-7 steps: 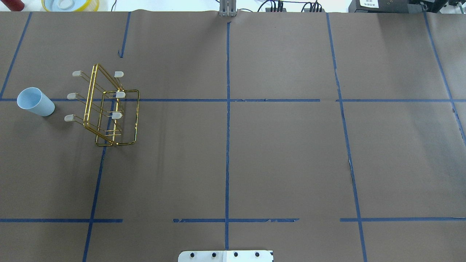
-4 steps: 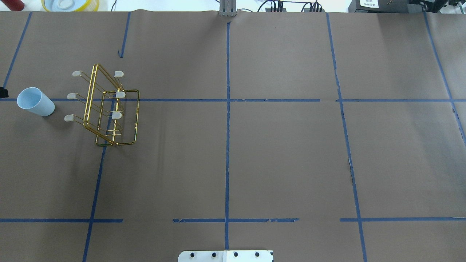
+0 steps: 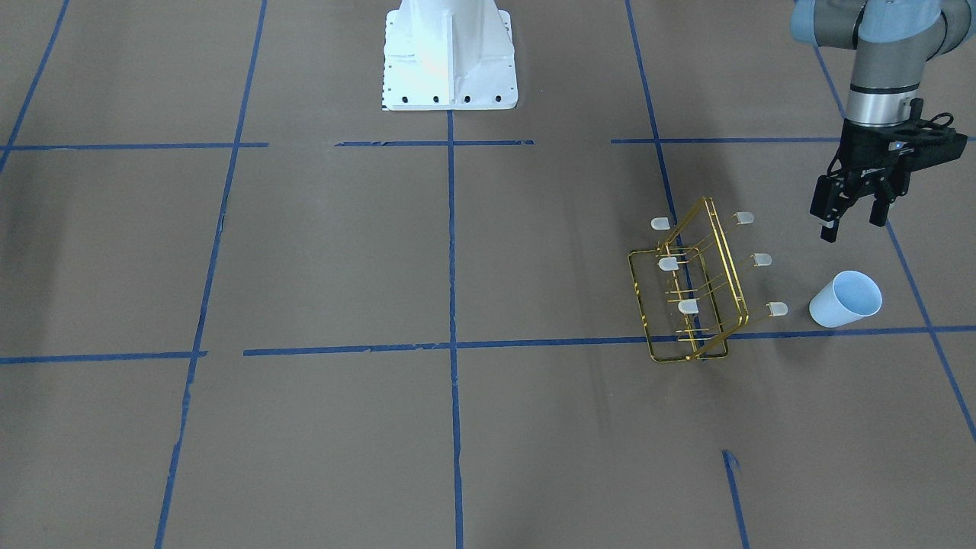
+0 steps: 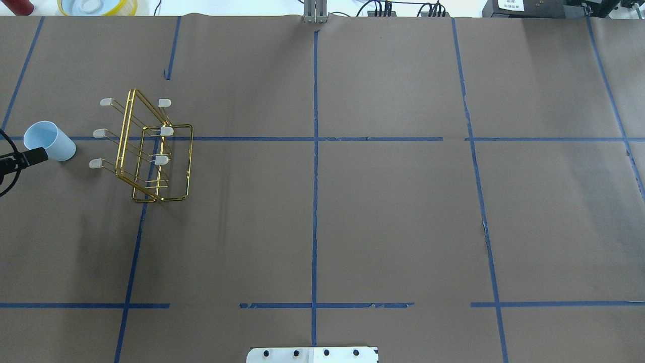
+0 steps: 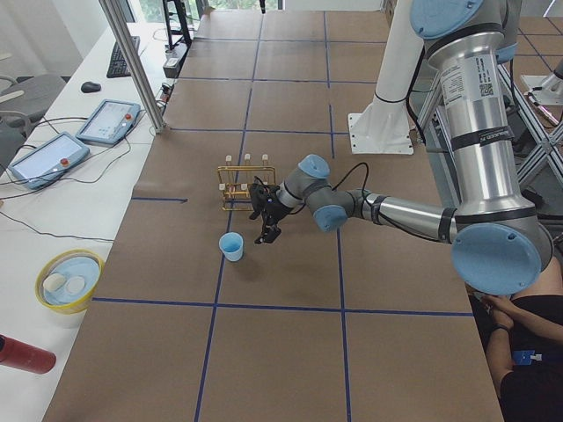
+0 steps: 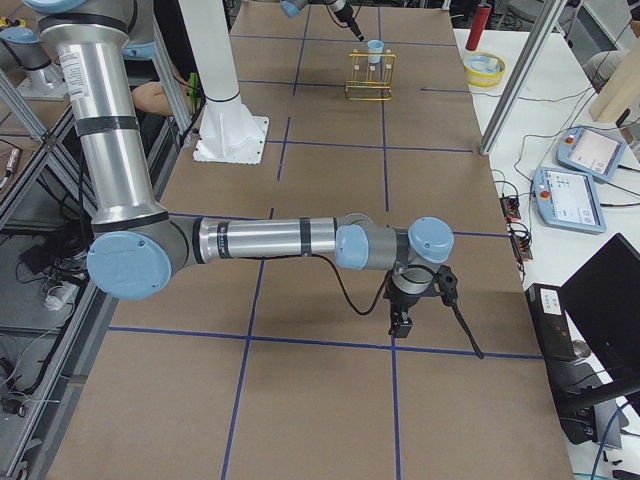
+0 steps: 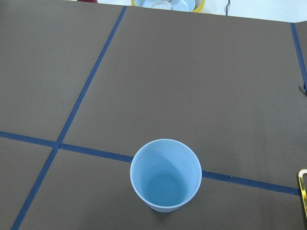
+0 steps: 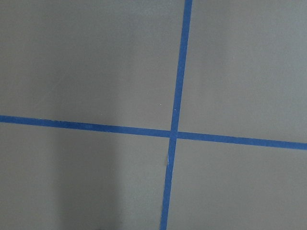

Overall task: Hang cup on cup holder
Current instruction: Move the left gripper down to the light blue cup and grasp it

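Note:
My left gripper will go to the pale blue cup next and close around the cup's outer side [image 3: 825, 307], below its rim.
The pale blue cup [image 4: 49, 140] stands upright, mouth up, near the table's left edge, left of the gold wire cup holder [image 4: 151, 146]. The front-facing view shows my left gripper [image 3: 852, 223] open and empty, hanging above the table just on the robot's side of the cup [image 3: 845, 299]. One of its fingers [image 4: 35, 155] shows at the overhead view's left edge, beside the cup. The left wrist view looks down into the empty cup [image 7: 165, 175]. My right gripper [image 6: 400, 322] hangs low over bare table far from the holder [image 6: 369, 75]; I cannot tell whether it is open or shut.
The white robot base [image 3: 448, 57] is at the table's near middle. A yellow bowl [image 5: 69, 280] and a red bottle [image 5: 26, 354] lie off the brown mat beyond the cup. A metal post [image 4: 315, 12] stands at the far edge.
My left gripper has come into the overhead view from the left edge and now sits beside the cup. The cup and the holder have not moved.

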Tool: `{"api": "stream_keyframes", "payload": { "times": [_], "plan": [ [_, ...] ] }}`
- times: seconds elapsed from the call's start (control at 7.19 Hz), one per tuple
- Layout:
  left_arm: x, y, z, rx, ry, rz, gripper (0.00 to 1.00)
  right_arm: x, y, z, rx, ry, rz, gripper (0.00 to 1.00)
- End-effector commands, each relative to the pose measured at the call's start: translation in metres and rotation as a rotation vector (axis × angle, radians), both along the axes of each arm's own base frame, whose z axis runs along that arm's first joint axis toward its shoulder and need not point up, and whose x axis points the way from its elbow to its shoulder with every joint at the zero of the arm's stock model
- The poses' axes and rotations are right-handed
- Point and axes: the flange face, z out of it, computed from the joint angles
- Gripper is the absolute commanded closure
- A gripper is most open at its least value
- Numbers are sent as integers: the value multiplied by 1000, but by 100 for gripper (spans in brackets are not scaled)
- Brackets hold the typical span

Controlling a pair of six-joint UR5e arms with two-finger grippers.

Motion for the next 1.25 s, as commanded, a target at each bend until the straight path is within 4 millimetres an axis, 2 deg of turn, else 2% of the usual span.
{"api": "stream_keyframes", "payload": {
  "times": [0.0, 0.28, 0.42, 1.11],
  "plan": [
    [20, 3, 29, 60, -12, -113, 0, -1, 0, 0, 1, 0, -1, 0],
    [30, 7, 32, 126, -69, -161, 0, -1, 0, 0, 1, 0, -1, 0],
    [44, 7, 31, 146, -72, -166, 0, 0, 0, 0, 0, 0, 0, 0],
    [87, -13, 66, 216, -147, -304, 0, -1, 0, 0, 0, 0, -1, 0]
  ]
}}
